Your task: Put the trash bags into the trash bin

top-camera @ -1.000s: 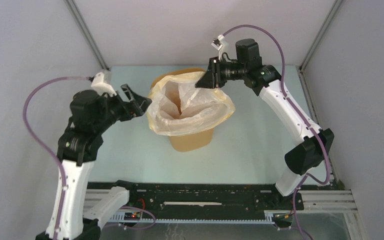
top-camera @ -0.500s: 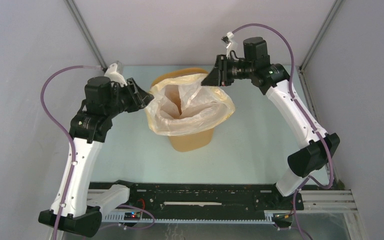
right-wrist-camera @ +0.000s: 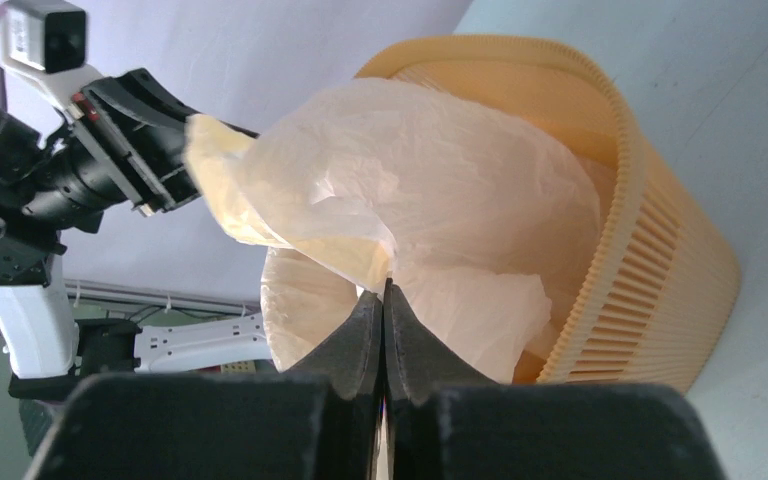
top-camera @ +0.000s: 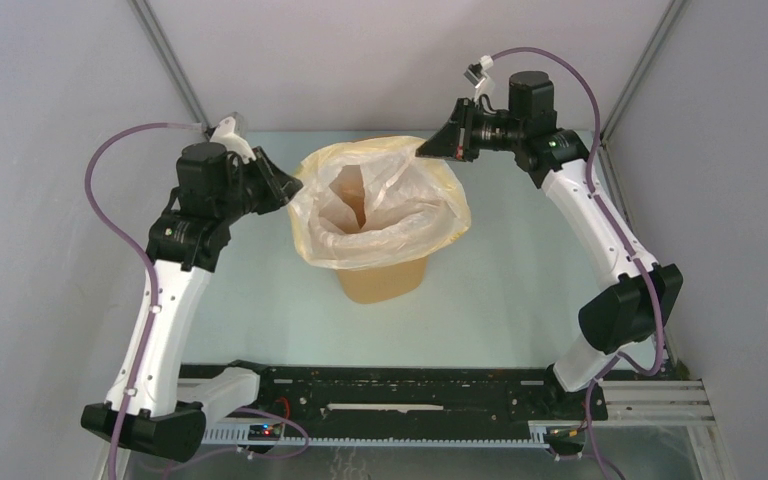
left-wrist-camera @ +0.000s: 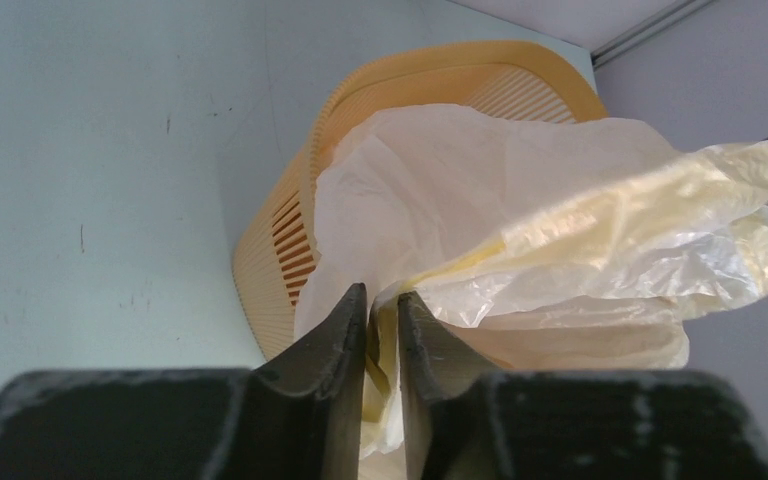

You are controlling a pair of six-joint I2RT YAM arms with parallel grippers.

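Observation:
The far rim of the bin stands clear of the trash bag, so the robot's right gripper needs to open, grab the bag's far edge (top-camera: 397,143) and pull it over that rim.
The yellow-orange ribbed trash bin (top-camera: 388,282) stands upright mid-table. The pale cream trash bag (top-camera: 380,205) sits in its mouth, spread wide and billowing over the rim. My left gripper (top-camera: 292,186) is at the bag's left edge; in the left wrist view my gripper (left-wrist-camera: 383,302) is shut on a fold of the bag (left-wrist-camera: 520,220) beside the bin (left-wrist-camera: 278,245). My right gripper (top-camera: 428,149) is at the bag's far right edge; in the right wrist view my gripper (right-wrist-camera: 384,292) is shut with the bag's (right-wrist-camera: 440,190) edge pinched at the tips, above the bin (right-wrist-camera: 650,290).
Pale green table top (top-camera: 520,290) lies around the bin, with grey walls behind and at the sides. A black rail (top-camera: 390,395) with the arm bases runs along the near edge. The left arm (right-wrist-camera: 110,150) shows in the right wrist view.

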